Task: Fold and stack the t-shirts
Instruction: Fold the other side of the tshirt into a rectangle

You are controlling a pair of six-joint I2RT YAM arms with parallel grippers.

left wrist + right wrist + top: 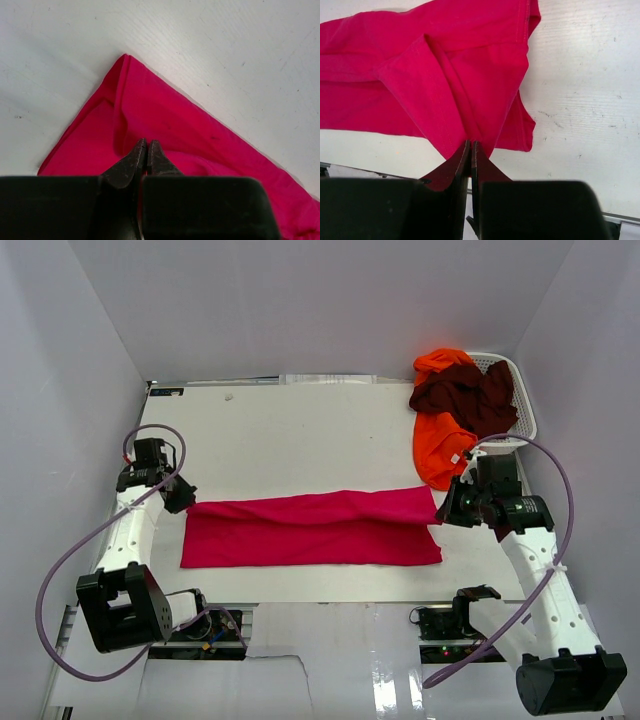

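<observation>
My left gripper is going to place the crimson-red t-shirt's edge. It will put that edge down on the lower layer, midway (197, 538) along the band's short side.
The crimson-red t-shirt (310, 530) lies as a long folded band across the near half of the white table (300, 430). My left gripper (183, 502) sits at its far-left corner. In the left wrist view the gripper (148, 142) is shut, with a ridge of the red cloth (165, 120) running into its tips. My right gripper (445, 508) is at the band's far-right corner. In the right wrist view it (470, 143) is shut on a pinch of the red cloth (445, 65), whose folds converge at the tips. The orange t-shirt (438, 445) and the maroon t-shirt (465, 395) are at the far right.
A white mesh basket (525, 415) stands in the far-right corner. The maroon t-shirt is heaped in it and the orange one spills over its rim onto the table, close behind my right gripper. White walls enclose the table on three sides.
</observation>
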